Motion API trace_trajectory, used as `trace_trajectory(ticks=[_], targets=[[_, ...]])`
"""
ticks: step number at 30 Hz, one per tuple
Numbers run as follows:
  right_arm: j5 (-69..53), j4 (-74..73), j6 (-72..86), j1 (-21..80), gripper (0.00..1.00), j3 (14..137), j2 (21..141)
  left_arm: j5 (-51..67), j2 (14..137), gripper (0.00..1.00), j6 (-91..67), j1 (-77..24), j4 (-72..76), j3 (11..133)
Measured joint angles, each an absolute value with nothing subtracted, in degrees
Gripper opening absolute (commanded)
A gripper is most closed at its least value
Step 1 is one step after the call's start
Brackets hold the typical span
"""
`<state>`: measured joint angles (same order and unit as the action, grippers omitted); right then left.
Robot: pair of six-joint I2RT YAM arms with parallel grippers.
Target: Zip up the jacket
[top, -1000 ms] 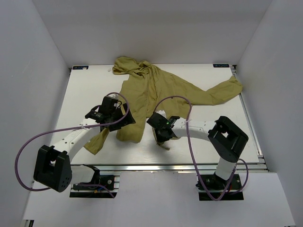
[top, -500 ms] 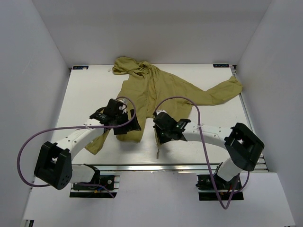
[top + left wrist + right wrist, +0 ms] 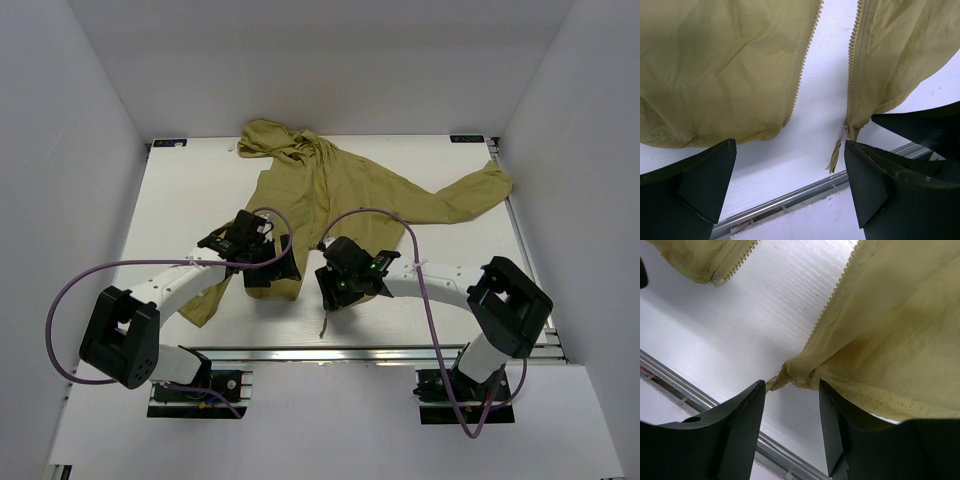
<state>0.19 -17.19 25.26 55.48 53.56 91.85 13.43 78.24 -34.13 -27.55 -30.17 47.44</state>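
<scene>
The jacket's bottom corner is bunched up beside the pull tab, so my right gripper needs to pinch the zipper's end (image 3: 853,133) below the slider before joining the zipper.
The olive jacket (image 3: 340,185) lies unzipped on the white table, hood at the back, its two front panels parted. My left gripper (image 3: 272,268) hovers open over the left panel's hem. In the left wrist view both rows of zipper teeth show, with the slider (image 3: 845,131) and its pull tab (image 3: 834,159) at the bottom of the right panel, close to the right finger (image 3: 875,180). My right gripper (image 3: 335,290) is open; the bunched bottom corner (image 3: 796,371) of the right panel sits just beyond its fingertips (image 3: 747,410), not between them.
The table's metal front rail (image 3: 380,352) runs close in front of both grippers. One sleeve (image 3: 480,190) stretches to the right edge, the other (image 3: 205,300) lies under the left arm. Purple cables (image 3: 370,212) arc over the jacket. White walls enclose the table.
My right gripper has opened and let go of the jacket's bottom corner, which moved left and nearer the rail. The left gripper has shifted right toward the hem, still open.
</scene>
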Motion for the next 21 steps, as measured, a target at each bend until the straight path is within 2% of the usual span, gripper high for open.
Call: trace_trajectory(ticks=[16, 19, 21], targets=[[2.2, -21.7, 28.8, 55.5, 0.54, 58.6, 95.9, 11.8, 78.1, 0.98, -33.7, -27.6, -30.2, 47.4], [2.3, -23.1, 29.3, 55.5, 0.49, 59.4, 97.4, 11.4, 77.6, 0.98, -33.6, -27.6, -30.2, 47.4], [2.3, -23.9, 29.5, 55.5, 0.41, 59.6, 98.1, 11.2, 77.2, 0.98, -33.6, -27.6, -30.2, 47.4]])
